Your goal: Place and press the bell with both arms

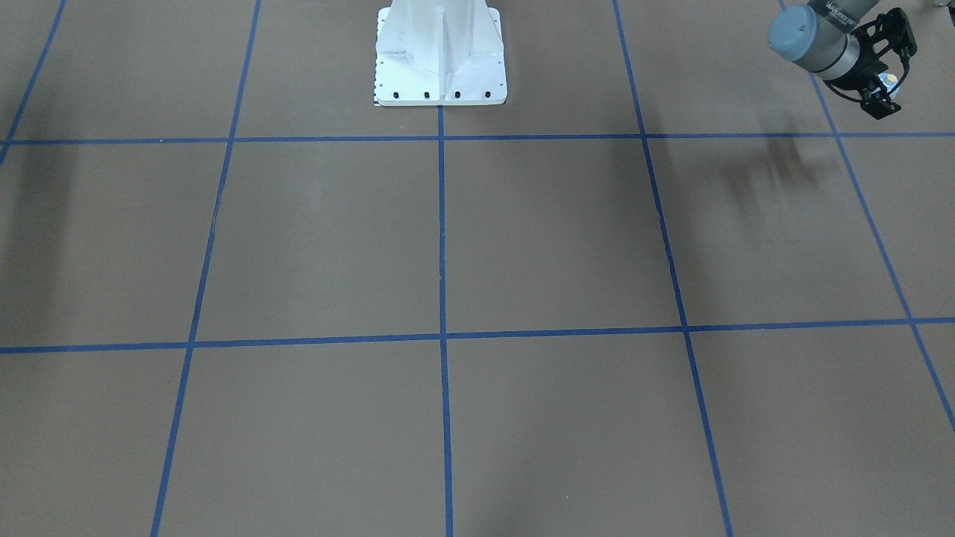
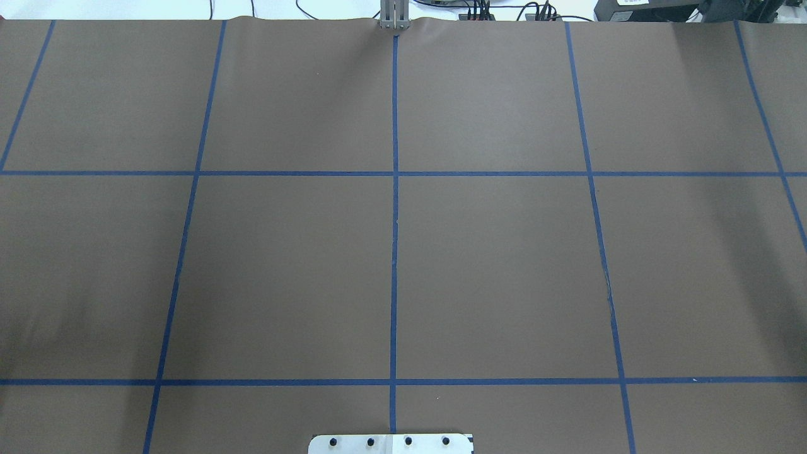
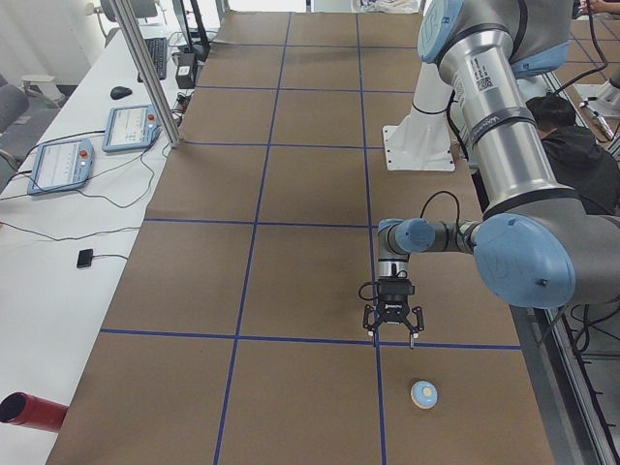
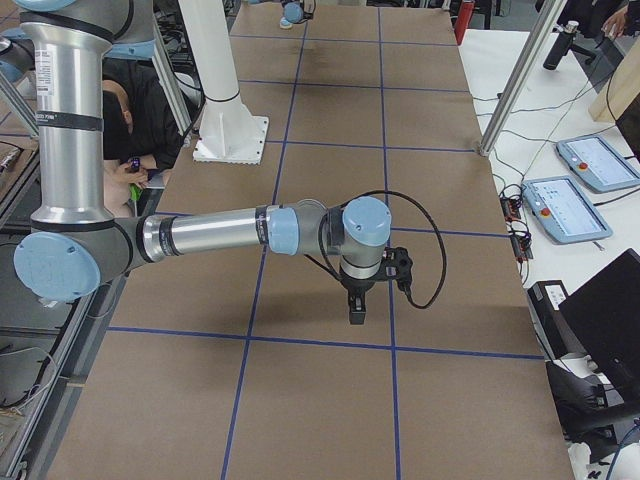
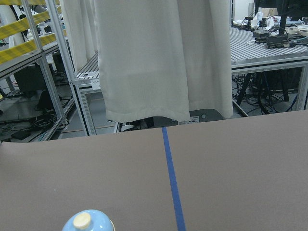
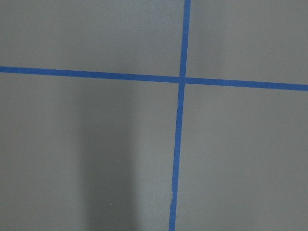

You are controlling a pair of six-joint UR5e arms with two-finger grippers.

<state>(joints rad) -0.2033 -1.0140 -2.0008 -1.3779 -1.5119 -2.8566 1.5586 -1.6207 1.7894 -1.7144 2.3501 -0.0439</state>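
Observation:
My left gripper is to go to the bell next and close around its light-blue dome [image 1: 889, 82] [image 5: 100, 223], below the cream button.
The bell [image 3: 423, 392], a light-blue dome with a cream button, stands on the brown table near the end on my left. Its top also shows at the bottom edge of the left wrist view [image 5: 88, 222]. My left gripper [image 3: 392, 337] hangs open and empty just above the table, a short way from the bell and not touching it. It also shows at the top right of the front view [image 1: 884, 91]. My right gripper [image 4: 356, 312] points down over the table's right half, seen only from the side, so I cannot tell if it is open or shut.
The white pedestal [image 1: 440, 60] stands at the robot's edge of the table. Blue tape lines [image 2: 394, 208] form a grid on the brown paper. Teach pendants [image 3: 60, 163] and a red cylinder [image 3: 29, 412] lie on the side bench. A seated person [image 3: 572, 145] is behind the robot.

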